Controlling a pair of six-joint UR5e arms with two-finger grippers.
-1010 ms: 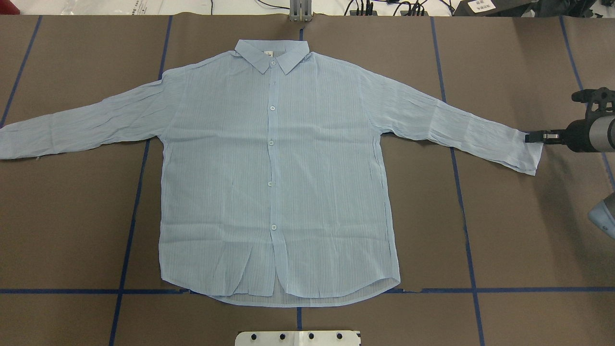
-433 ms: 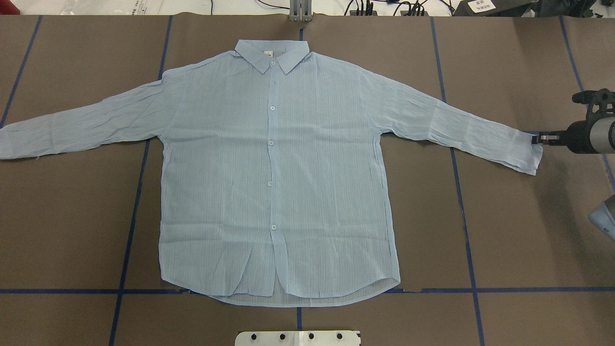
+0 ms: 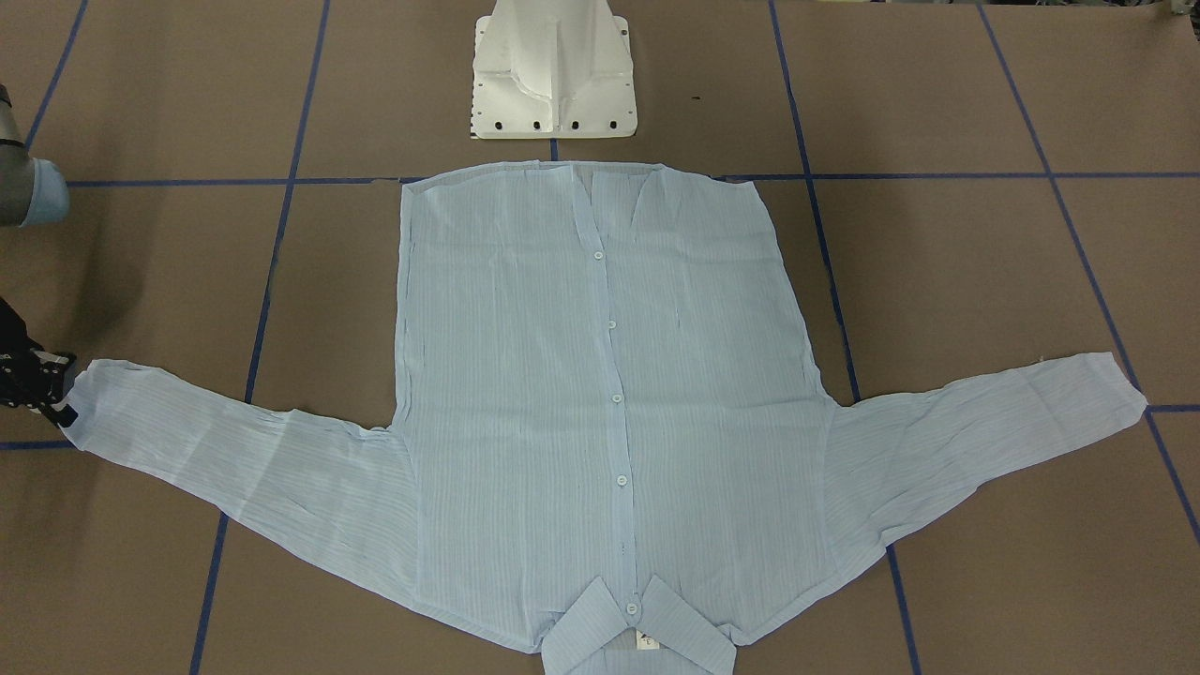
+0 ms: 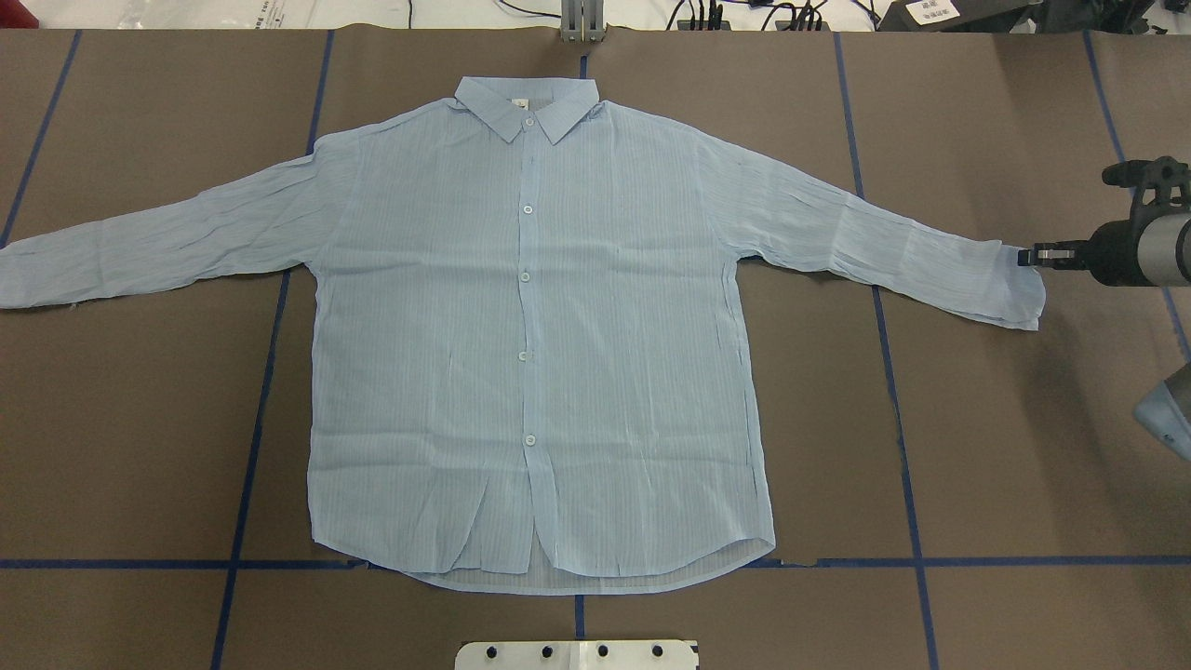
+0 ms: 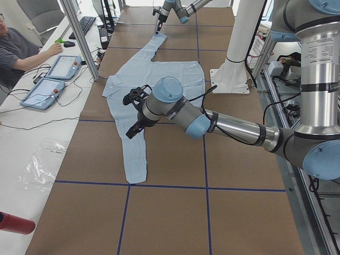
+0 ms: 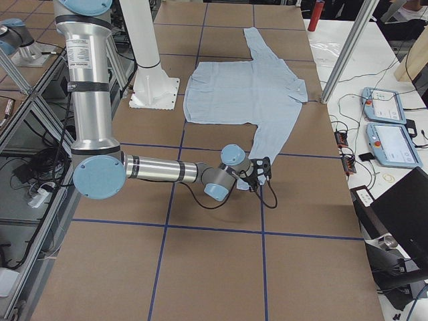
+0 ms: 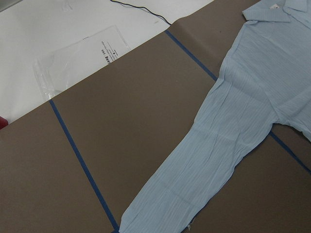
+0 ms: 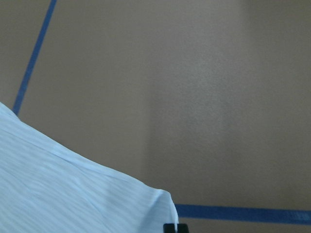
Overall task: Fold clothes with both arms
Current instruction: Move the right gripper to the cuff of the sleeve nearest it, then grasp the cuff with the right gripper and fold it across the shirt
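Note:
I will use my right gripper to let go of the sleeve's cuff on the shirt front (image 3: 717, 407) between the button row and the other sleeve.
The pale-blue striped shirt (image 4: 530, 326) lies flat and face up on the brown table, buttoned, with its collar at the far side and both sleeves spread out. My right gripper (image 4: 1026, 255) is shut on the cuff corner of the sleeve on my right. The same grip shows in the front-facing view (image 3: 64, 405), and a black fingertip (image 8: 172, 227) meets the cuff edge in the right wrist view. My left gripper (image 5: 129, 132) hangs above the other sleeve (image 5: 136, 156), apart from it. I cannot tell whether it is open or shut.
The white pedestal (image 3: 553, 70) stands just behind the shirt's hem. Blue tape lines (image 4: 898, 419) cross the table. A person (image 5: 21, 48) sits at a side bench with tablets (image 5: 50, 79). A clear plastic bag (image 7: 77, 58) lies past the table's far edge, at the left.
My right gripper has shifted slightly toward the far side of the table, and the cuff corner has gone with it. The rest of the shirt has not moved.

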